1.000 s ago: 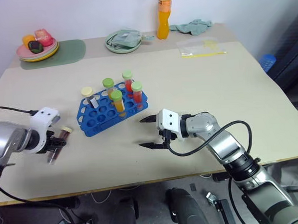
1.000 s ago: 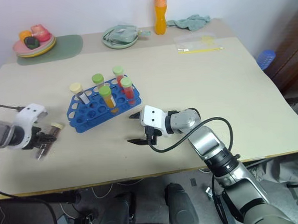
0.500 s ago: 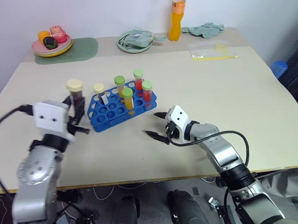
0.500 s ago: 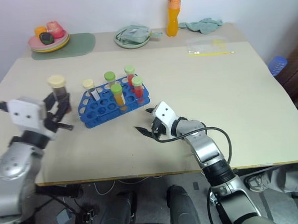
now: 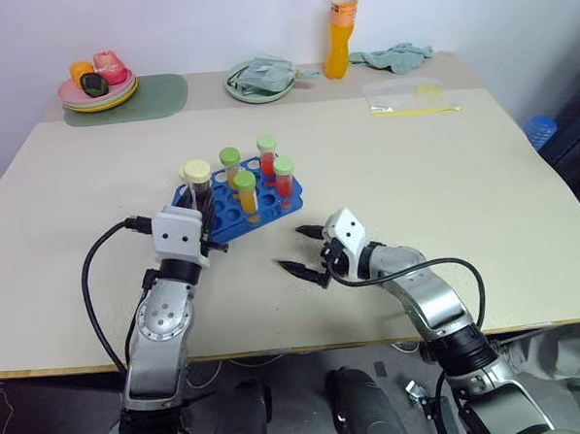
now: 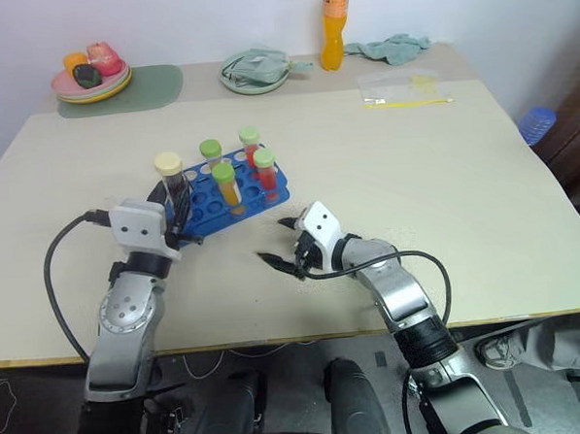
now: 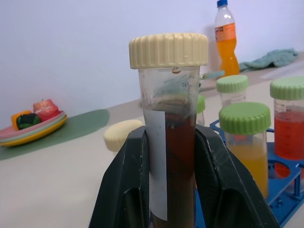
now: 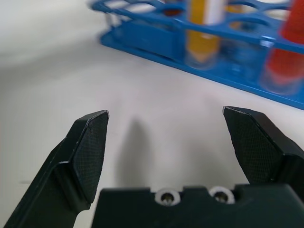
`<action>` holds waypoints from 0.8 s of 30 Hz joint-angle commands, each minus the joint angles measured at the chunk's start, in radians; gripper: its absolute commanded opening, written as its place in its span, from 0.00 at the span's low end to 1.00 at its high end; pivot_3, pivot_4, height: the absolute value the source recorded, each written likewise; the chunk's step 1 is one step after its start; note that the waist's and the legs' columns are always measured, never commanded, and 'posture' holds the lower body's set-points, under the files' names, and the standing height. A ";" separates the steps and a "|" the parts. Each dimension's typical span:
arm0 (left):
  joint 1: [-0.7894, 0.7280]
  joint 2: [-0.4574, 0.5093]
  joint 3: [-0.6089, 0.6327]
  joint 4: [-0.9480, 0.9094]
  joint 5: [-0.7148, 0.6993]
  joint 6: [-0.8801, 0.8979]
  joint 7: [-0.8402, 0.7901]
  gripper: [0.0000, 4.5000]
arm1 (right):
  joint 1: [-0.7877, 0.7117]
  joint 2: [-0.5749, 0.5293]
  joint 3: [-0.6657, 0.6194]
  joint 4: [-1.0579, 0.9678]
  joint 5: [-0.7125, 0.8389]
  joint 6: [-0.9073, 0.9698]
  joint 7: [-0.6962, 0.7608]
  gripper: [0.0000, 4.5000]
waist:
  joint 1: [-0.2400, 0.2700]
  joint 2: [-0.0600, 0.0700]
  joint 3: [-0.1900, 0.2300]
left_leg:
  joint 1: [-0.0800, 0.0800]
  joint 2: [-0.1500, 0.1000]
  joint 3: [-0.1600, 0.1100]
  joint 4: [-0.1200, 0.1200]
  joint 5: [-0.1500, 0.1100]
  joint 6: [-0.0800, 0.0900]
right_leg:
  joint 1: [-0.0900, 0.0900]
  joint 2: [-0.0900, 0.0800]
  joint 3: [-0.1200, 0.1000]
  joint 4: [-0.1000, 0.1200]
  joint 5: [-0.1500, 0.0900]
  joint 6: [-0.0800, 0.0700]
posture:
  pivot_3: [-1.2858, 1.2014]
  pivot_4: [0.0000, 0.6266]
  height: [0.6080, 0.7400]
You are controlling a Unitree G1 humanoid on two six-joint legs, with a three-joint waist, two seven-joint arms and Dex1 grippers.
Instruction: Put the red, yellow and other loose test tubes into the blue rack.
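Next, my left gripper lets go of the dark red-brown tube in the blue rack's near row (image 5: 212, 224), before the other cream-capped tube.
The blue rack (image 5: 228, 226) stands mid-table with several capped tubes upright in it: two green-capped orange tubes (image 5: 246, 192), two green-capped red tubes (image 5: 284, 176) and a cream-capped one (image 7: 122, 136). My left gripper (image 7: 171, 142) is shut on a loose test tube (image 5: 200, 188) with dark red-brown liquid and a cream cap. It holds the tube upright at the rack's left end. My right gripper (image 5: 294, 249) is open with nothing between its fingers, low over the table just in front of the rack's right end.
Along the far edge are a plate of fruit (image 5: 96, 86) on a green mat (image 5: 152, 94), a bowl with a cloth (image 5: 260, 79), an orange drink bottle (image 5: 338, 28) and a teal cloth (image 5: 394, 55). A plastic bag (image 5: 410, 96) lies at the back right.
My left gripper has swung right with the dark tube, from low near the table's left edge up to the rack's left end, turning the tube upright. The right gripper has stayed open, barely moving.
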 commanded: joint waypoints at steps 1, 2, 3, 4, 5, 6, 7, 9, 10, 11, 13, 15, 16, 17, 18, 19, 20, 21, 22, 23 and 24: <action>-0.019 -0.007 -0.007 -0.010 0.011 -0.040 0.005 0.16 | 0.008 -0.005 -0.014 -0.087 0.061 0.017 0.032 0.95 | 0.001 0.000 0.000 | 0.000 0.000 0.000 0.000 0.000 0.000 | 0.000 0.000 0.000 0.000 0.000 0.000 | 0.52 0.24 1.00; -0.021 -0.009 -0.008 -0.007 0.010 -0.042 0.005 0.16 | 0.008 -0.005 -0.013 -0.093 0.065 0.020 0.032 0.95 | 0.001 0.000 0.000 | 0.000 0.000 0.000 0.000 0.000 0.000 | 0.000 0.000 0.000 0.000 0.000 0.000 | 0.52 0.24 1.00; -0.023 -0.010 -0.010 -0.003 0.011 -0.045 0.006 0.16 | 0.008 -0.004 -0.014 -0.095 0.066 0.020 0.029 0.95 | 0.001 0.000 0.000 | 0.000 0.000 0.000 0.000 0.000 0.000 | 0.000 0.000 0.000 0.000 0.000 0.000 | 0.52 0.24 1.00; -0.024 -0.012 -0.011 0.001 0.012 -0.047 0.006 0.16 | 0.007 -0.003 -0.014 -0.096 0.067 0.019 0.025 0.95 | 0.001 0.000 0.000 | 0.000 0.000 0.000 0.000 0.000 0.000 | 0.000 0.000 0.000 0.000 0.000 0.000 | 0.52 0.24 1.00; -0.024 -0.014 -0.011 0.005 0.011 -0.048 0.006 0.16 | 0.004 -0.001 -0.016 -0.094 0.067 0.018 0.021 0.95 | 0.001 0.000 0.000 | 0.000 0.000 0.000 0.000 0.000 0.000 | 0.000 0.000 0.000 0.000 0.000 0.000 | 0.52 0.24 1.00; -0.024 -0.015 -0.010 0.009 0.011 -0.048 0.006 0.16 | 0.001 -0.001 -0.016 -0.092 0.068 0.017 0.019 0.95 | 0.001 0.000 0.000 | 0.000 0.000 0.000 0.000 0.000 0.000 | 0.000 0.000 0.000 0.000 0.000 0.000 | 0.52 0.24 1.00; -0.024 -0.016 -0.010 0.014 0.011 -0.050 0.006 0.16 | -0.001 -0.001 -0.015 -0.089 0.067 0.016 0.017 0.95 | 0.001 0.000 0.000 | 0.000 0.000 0.000 0.000 0.000 0.000 | 0.000 0.000 0.000 0.000 0.000 0.000 | 0.52 0.24 1.00; -0.024 -0.018 -0.008 0.022 0.013 -0.052 0.007 0.16 | -0.003 -0.002 -0.012 -0.086 0.064 0.012 0.014 0.95 | 0.001 0.000 0.000 | 0.000 0.000 0.000 0.000 0.000 0.000 | 0.000 0.000 0.000 0.000 0.000 0.000 | 0.52 0.24 1.00; -0.024 -0.018 -0.005 0.026 0.013 -0.048 0.009 0.16 | -0.004 -0.002 -0.011 -0.085 0.064 0.011 0.013 0.95 | 0.001 0.000 0.000 | 0.000 0.000 0.000 0.000 0.000 0.000 | 0.000 0.000 0.000 0.000 0.000 0.000 | 0.52 0.24 1.00; -0.025 -0.019 -0.003 0.029 0.011 -0.043 0.007 0.16 | -0.005 -0.002 -0.010 -0.084 0.063 0.010 0.012 0.95 | 0.001 0.000 0.000 | 0.000 0.000 0.000 0.000 0.000 0.000 | 0.000 0.000 0.000 0.000 0.000 0.000 | 0.52 0.24 1.00; -0.026 -0.015 -0.002 0.036 0.014 -0.032 0.006 0.16 | -0.006 -0.001 -0.010 -0.082 0.063 0.010 0.010 0.95 | 0.001 0.000 0.000 | 0.000 0.000 0.000 0.000 0.000 0.000 | 0.000 0.000 0.000 0.000 0.000 0.000 | 0.52 0.24 1.00; -0.028 -0.015 -0.001 0.043 0.014 -0.029 0.006 0.16 | -0.007 -0.001 -0.010 -0.080 0.063 0.009 0.008 0.95 | 0.001 0.000 0.000 | 0.000 0.000 0.000 0.000 0.000 0.000 | 0.000 0.000 0.000 0.000 0.000 0.000 | 0.52 0.24 1.00; -0.029 -0.016 -0.002 0.048 0.014 -0.030 0.006 0.16 | -0.007 0.000 -0.009 -0.080 0.062 0.009 0.006 0.95 | 0.001 0.000 0.000 | 0.000 0.000 0.000 0.000 0.000 0.000 | 0.000 0.000 0.000 0.000 0.000 0.000 | 0.52 0.24 1.00; -0.031 -0.016 -0.002 0.052 0.013 -0.030 0.005 0.16 | -0.007 0.000 -0.009 -0.080 0.062 0.009 0.005 0.95 | 0.001 0.000 0.000 | 0.000 0.000 0.000 0.000 0.000 0.000 | 0.000 0.000 0.000 0.000 0.000 0.000 | 0.52 0.24 1.00; -0.032 -0.017 -0.003 0.056 0.010 -0.026 0.003 0.16 | -0.007 0.001 -0.009 -0.080 0.061 0.008 0.004 0.95 | 0.001 0.000 0.000 | 0.000 0.000 0.000 0.000 0.000 0.000 | 0.000 0.000 0.000 0.000 0.000 0.000 | 0.52 0.24 1.00; -0.033 -0.020 -0.004 0.061 0.007 -0.027 0.003 0.16 | -0.006 0.001 -0.009 -0.080 0.061 0.008 0.002 0.95 | 0.001 0.000 0.000 | 0.000 0.000 0.000 0.000 0.000 0.000 | 0.000 0.000 0.000 0.000 0.000 0.000 | 0.52 0.24 1.00; -0.035 -0.024 -0.003 0.067 -0.001 -0.027 0.002 0.16 | -0.006 0.001 -0.009 -0.080 0.061 0.007 0.001 0.95 | 0.001 0.000 0.000 | 0.000 0.000 0.000 0.000 0.000 0.000 | 0.000 0.000 0.000 0.000 0.000 0.000 | 0.52 0.24 1.00; -0.037 -0.028 -0.002 0.072 -0.007 -0.028 0.001 0.16 | -0.006 0.002 -0.009 -0.080 0.060 0.007 0.000 0.95 | 0.001 0.000 0.000 | 0.000 0.000 0.000 0.000 0.000 0.000 | 0.000 0.000 0.000 0.000 0.000 0.000 | 0.52 0.24 1.00; -0.040 -0.031 -0.002 0.079 -0.009 -0.034 0.002 0.16 | -0.006 0.001 -0.008 -0.080 0.060 0.007 -0.001 0.95 | 0.002 0.000 0.000 | 0.000 0.000 0.000 0.000 0.000 0.000 | 0.000 0.000 0.000 0.000 0.000 0.000 | 0.52 0.24 1.00; -0.044 -0.033 -0.001 0.087 -0.011 -0.039 0.002 0.16 | -0.006 0.002 -0.008 -0.080 0.060 0.007 -0.002 0.95 | 0.002 0.000 0.000 | 0.000 0.000 0.000 0.000 0.000 0.000 | 0.000 0.000 0.000 0.000 0.000 0.000 | 0.52 0.24 1.00; -0.049 -0.039 0.001 0.098 -0.018 -0.046 0.002 0.16 | -0.006 0.002 -0.008 -0.081 0.060 0.007 -0.003 0.95 | 0.002 0.000 0.000 | 0.000 0.000 0.000 0.000 0.000 0.000 | 0.000 0.000 0.000 0.000 0.000 0.000 | 0.52 0.24 1.00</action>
